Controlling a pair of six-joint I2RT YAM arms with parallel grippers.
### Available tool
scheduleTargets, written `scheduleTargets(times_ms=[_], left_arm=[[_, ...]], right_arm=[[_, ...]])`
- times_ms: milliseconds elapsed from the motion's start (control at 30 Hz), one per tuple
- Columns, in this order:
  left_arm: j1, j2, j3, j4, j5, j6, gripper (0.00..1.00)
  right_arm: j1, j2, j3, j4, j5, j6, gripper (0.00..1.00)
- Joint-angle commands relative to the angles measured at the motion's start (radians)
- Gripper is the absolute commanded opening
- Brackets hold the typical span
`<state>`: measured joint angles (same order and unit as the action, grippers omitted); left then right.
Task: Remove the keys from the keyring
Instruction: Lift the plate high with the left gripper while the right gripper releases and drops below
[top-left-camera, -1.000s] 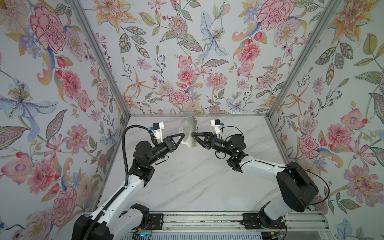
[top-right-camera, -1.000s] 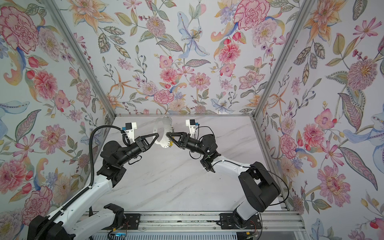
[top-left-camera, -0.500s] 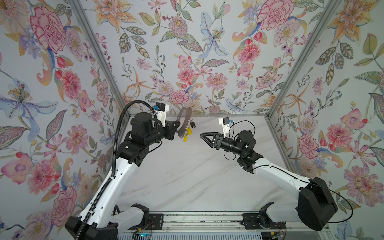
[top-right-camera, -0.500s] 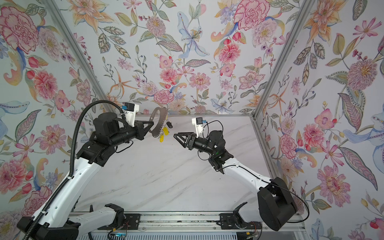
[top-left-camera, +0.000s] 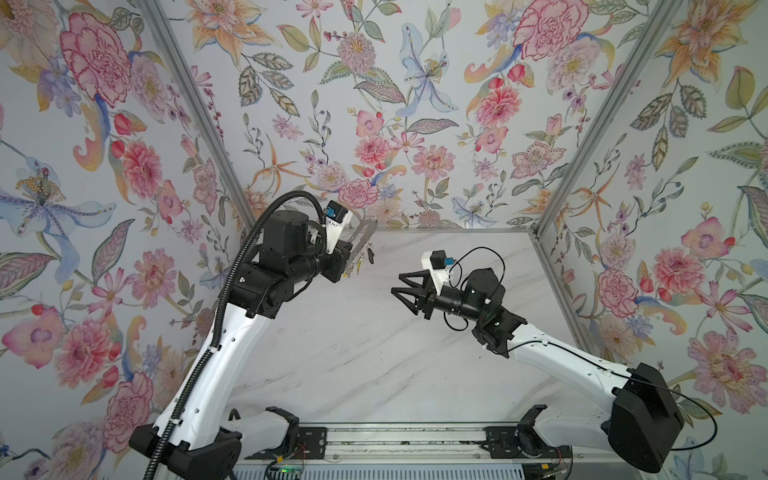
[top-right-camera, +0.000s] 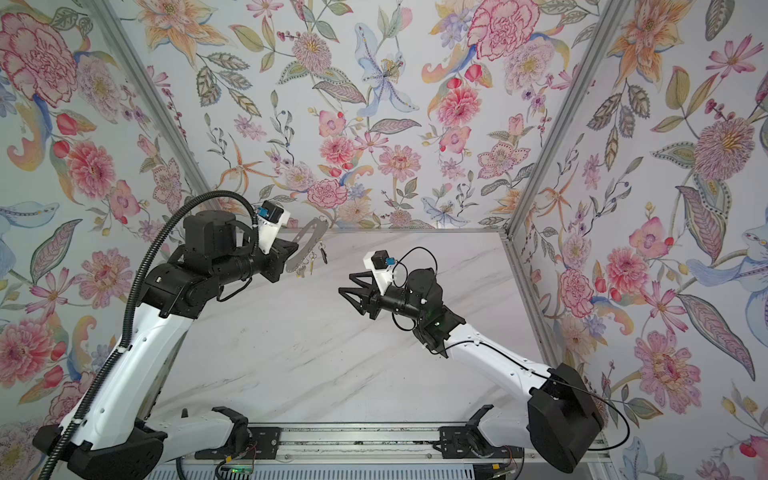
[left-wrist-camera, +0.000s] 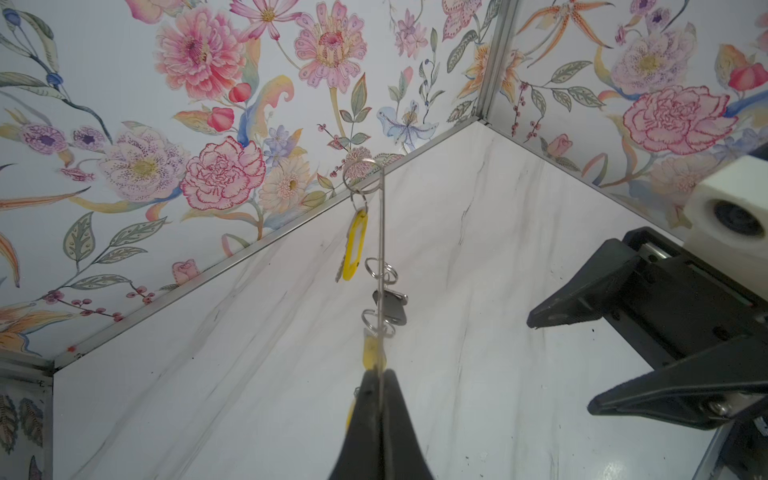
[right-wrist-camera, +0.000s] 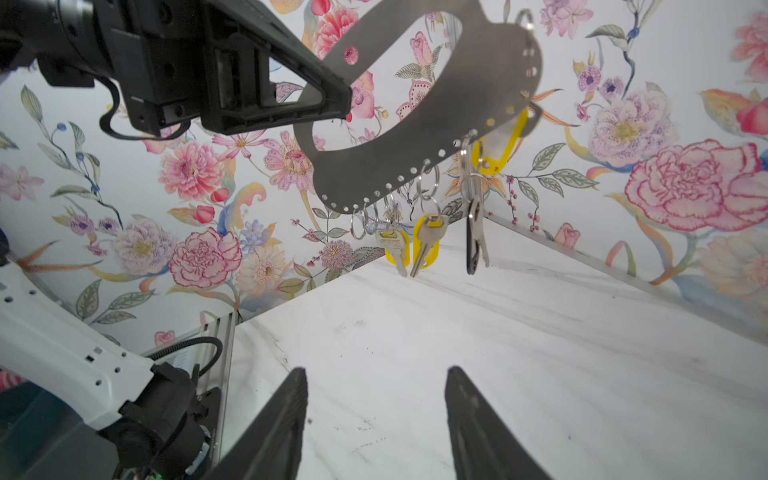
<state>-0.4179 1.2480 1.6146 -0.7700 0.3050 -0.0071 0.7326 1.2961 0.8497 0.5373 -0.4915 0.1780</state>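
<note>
I will close my right gripper on the head of the yellow-tagged key (top-left-camera: 347, 272) (right-wrist-camera: 392, 240) that hangs beside the keyring's empty split rings.
The keyring (right-wrist-camera: 395, 164), a flat grey metal strip with a big rounded opening, is held in the air edge-on by my left gripper (left-wrist-camera: 379, 372), which is shut on one end of it. Both top views show the keyring (top-left-camera: 362, 237) (top-right-camera: 309, 241) near the back wall. The keys (right-wrist-camera: 424, 245), silver with yellow tags, hang on small split rings from holes along its lower edge. They also show in the top views as keys (top-left-camera: 368, 257) (top-right-camera: 318, 258). My right gripper (right-wrist-camera: 376, 374) (top-left-camera: 397, 284) is open and empty, to the right of the keys and lower.
The white marble table (top-left-camera: 374, 365) lies below both arms. Floral walls close in the back (top-left-camera: 415, 124) and both sides. A rail with the arm bases (top-left-camera: 395, 440) runs along the front edge.
My left arm has lifted the keyring a little higher and back to the left. My right gripper has drawn away to the right and its jaws stand wider.
</note>
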Motion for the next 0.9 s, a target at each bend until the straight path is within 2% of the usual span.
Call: scheduleTargets(times_ms=[0, 200, 433, 700, 867], left_arm=[[-0.032, 0.029, 0.051, -0.027, -0.038, 0.079, 0.0], [-0.086, 0.062, 0.079, -0.027, -0.054, 0.093, 0.0], [-0.105, 0.07, 0.088, 0.01, -0.016, 0.064, 0.0], [-0.112, 0.071, 0.09, 0.025, 0.006, 0.054, 0.0], [-0.113, 0.074, 0.087, 0.029, 0.015, 0.048, 0.0]], right_arm=[[0.044, 0.029, -0.014, 0.072, 0.084, -0.161, 0.53], [0.097, 0.101, -0.027, 0.212, 0.159, -0.228, 0.49], [0.109, 0.193, 0.007, 0.27, 0.236, -0.269, 0.44], [0.076, 0.273, 0.058, 0.316, 0.164, -0.232, 0.41], [0.071, 0.312, 0.088, 0.32, 0.168, -0.227, 0.4]])
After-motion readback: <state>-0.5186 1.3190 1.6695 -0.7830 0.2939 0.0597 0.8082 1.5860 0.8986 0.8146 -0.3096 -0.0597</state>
